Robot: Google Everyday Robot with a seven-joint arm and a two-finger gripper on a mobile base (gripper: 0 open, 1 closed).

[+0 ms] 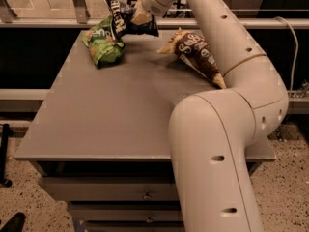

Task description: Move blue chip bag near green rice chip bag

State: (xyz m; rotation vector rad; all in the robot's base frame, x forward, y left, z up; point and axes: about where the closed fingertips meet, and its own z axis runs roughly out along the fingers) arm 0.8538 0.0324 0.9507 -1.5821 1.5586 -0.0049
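Next, I let go of the blue chip bag near the table's far edge [117, 27], against the green rice chip bag.
The dark navy blue chip bag [126, 19] hangs above the far part of the grey table [111, 115], held in my gripper [140, 17], which is shut on it. The bag's left end sits just over the right edge of the green rice chip bag [103, 45], which lies on the table at the far left. I cannot tell if the two bags touch. My arm [227, 47] reaches in from the right and arches over the table.
A larger brown and yellow bag [195, 54] lies on the table at the far right, partly under my arm. A railing [77, 4] runs behind the table. Drawers [120, 195] are under the table's front edge.
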